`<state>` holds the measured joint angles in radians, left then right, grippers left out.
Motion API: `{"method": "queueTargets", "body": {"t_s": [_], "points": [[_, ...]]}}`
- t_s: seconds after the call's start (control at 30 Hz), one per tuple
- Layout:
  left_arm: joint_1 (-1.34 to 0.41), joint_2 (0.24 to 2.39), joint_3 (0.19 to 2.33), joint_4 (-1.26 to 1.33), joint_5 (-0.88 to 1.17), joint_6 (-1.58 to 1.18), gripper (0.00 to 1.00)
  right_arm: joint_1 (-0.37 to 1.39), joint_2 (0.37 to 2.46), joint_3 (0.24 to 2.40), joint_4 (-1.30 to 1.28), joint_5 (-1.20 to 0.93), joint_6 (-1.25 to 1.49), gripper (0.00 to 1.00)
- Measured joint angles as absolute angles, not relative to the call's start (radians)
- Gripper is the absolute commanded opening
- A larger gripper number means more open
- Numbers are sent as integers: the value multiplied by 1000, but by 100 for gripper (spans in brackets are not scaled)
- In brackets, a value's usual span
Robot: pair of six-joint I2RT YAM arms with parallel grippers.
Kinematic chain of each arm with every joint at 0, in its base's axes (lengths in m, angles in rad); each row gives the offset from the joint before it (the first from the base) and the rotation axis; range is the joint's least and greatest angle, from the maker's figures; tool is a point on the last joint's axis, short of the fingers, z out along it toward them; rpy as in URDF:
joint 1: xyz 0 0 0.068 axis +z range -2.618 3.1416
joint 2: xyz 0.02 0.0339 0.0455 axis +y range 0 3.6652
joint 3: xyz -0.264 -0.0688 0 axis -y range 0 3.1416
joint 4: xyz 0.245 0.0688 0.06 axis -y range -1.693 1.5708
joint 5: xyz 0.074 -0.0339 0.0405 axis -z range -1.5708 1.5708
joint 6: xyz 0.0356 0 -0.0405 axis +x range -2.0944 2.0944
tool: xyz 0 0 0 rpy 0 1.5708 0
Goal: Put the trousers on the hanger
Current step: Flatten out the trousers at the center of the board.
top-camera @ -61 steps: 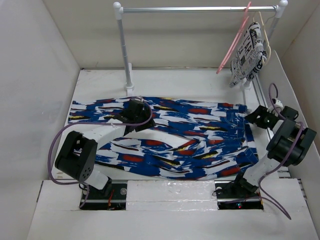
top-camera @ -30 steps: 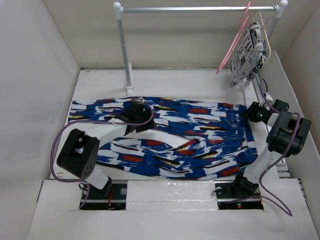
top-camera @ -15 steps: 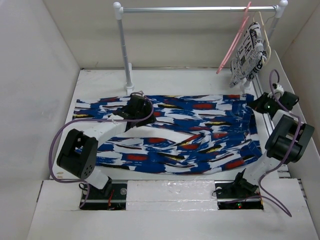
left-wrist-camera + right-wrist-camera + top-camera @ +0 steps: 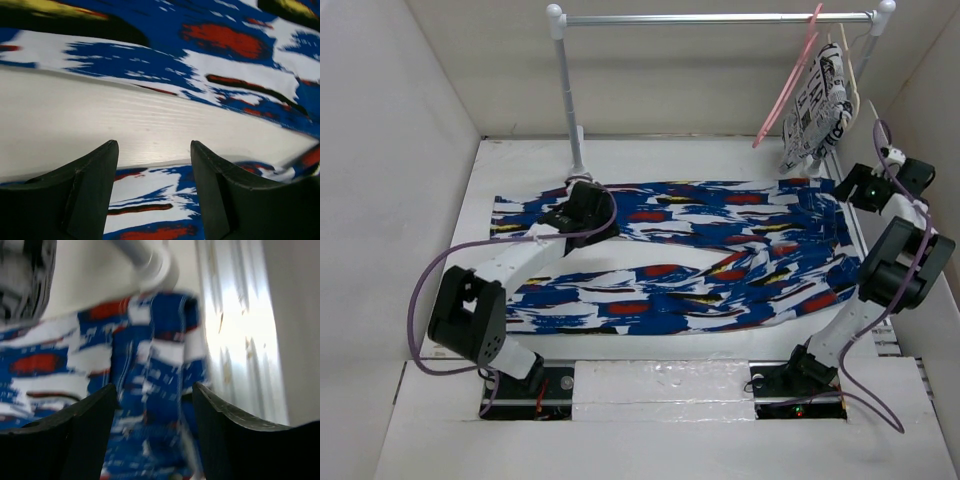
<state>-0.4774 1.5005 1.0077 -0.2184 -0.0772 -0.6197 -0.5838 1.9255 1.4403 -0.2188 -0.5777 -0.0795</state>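
My right gripper is to go next to the near corner of the trousers' waist (image 4: 852, 287), beside the side of the lower leg, and close there.
The blue splashed trousers (image 4: 700, 255) lie flat across the table, legs to the left and waist to the right. The pink hanger (image 4: 785, 90) hangs tilted from the rail at the back right. My left gripper (image 4: 582, 205) is raised above the upper leg near its inner edge; in the left wrist view (image 4: 151, 145) its jaws stand apart over the cloth (image 4: 225, 60). My right gripper (image 4: 855, 190) is at the waist end by the right wall; in the right wrist view (image 4: 155, 387) its jaws stand apart with the blurred waist cloth (image 4: 150, 370) between them.
A metal rail (image 4: 720, 18) on a white post (image 4: 570, 100) spans the back. A white newspaper-print garment (image 4: 817, 105) on a cream hanger (image 4: 850, 60) hangs right of the pink one. White walls enclose the table; the right wall is close to my right gripper.
Both grippers moved toward the back, the right one also to the right. The trousers slid with them, back and rightward, and lie flatter and straighter now.
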Motion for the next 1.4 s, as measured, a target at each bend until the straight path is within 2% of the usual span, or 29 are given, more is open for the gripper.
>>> {"method": "queueTargets", "body": {"t_s": [0.13,0.23,0.37,0.5,0.77,0.9,0.93,0.97,1.03,1.4], "points": [[-371,1359,942,-311,-186,-673,54,-550,1699,1155,-204,-566,-60,61],[-208,1216,847,-360,-215,-720,54,-474,1466,920,-167,-538,-36,58],[41,1118,733,-382,-197,-749,54,-263,1167,638,-108,-512,20,51],[145,1157,699,-405,-173,-757,54,-67,954,442,-95,-533,61,52],[146,1382,694,-358,-146,-752,48,185,858,414,-178,-527,-3,53],[146,1423,725,-348,-144,-747,44,261,801,421,-231,-500,-22,52],[146,1430,728,-345,-146,-742,36,270,790,426,-242,-488,-23,52],[146,1434,730,-344,-149,-737,16,279,781,434,-252,-478,-24,53],[147,1446,730,-329,-162,-727,0,286,770,451,-263,-463,-27,53],[146,1546,818,-281,-170,-701,0,290,809,517,-284,-417,-46,53]]}}
